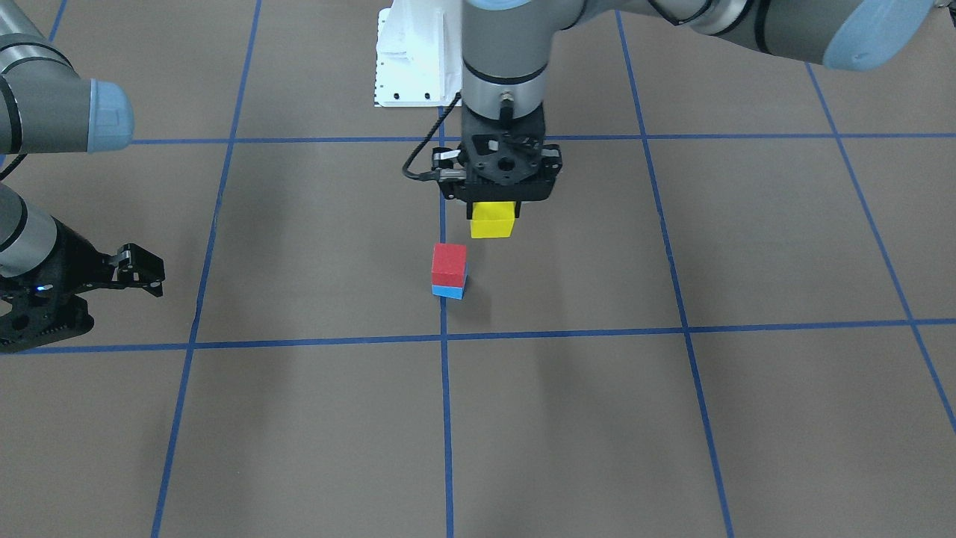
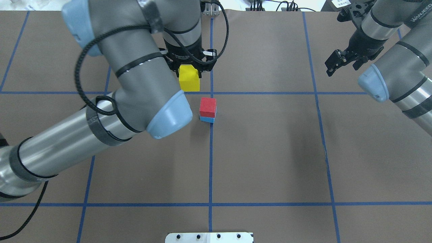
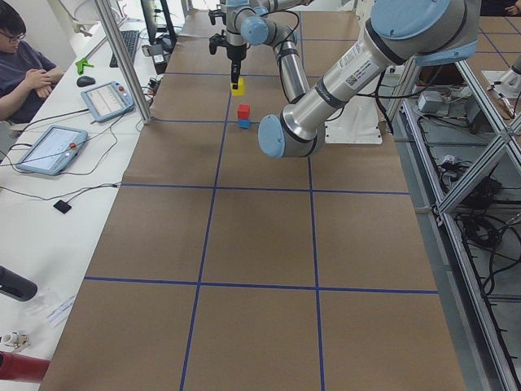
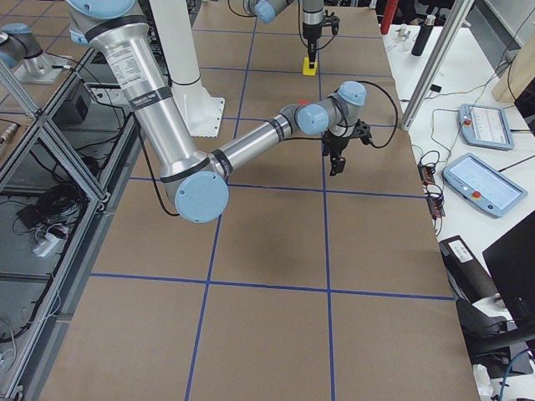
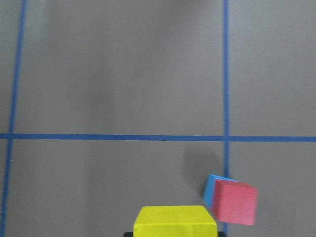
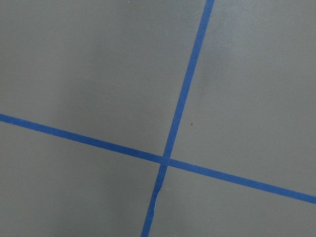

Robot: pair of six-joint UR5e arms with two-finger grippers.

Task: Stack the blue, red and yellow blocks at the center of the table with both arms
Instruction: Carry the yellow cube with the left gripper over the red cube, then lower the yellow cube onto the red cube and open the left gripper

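Observation:
The robot's left gripper will set the yellow block down on top of the red block (image 1: 449, 258) (image 5: 238, 203).
A red block (image 1: 449, 261) sits on a blue block (image 1: 448, 291) beside the centre tape crossing, and the stack also shows in the overhead view (image 2: 207, 106). My left gripper (image 1: 493, 213) is shut on a yellow block (image 1: 492, 220) and holds it above the table, just behind and to the side of the stack, apart from it. In the left wrist view the yellow block (image 5: 177, 222) is at the bottom edge, with the red block (image 5: 235, 202) and the blue block (image 5: 211, 190) to its right. My right gripper (image 2: 341, 65) is open and empty, far off to the side.
A white mounting plate (image 1: 411, 60) lies at the robot's base. Blue tape lines (image 2: 211, 152) divide the brown table into squares. An operator (image 3: 24, 73) sits at a side desk with tablets (image 3: 49, 147). The right wrist view holds only a tape crossing (image 6: 165, 160).

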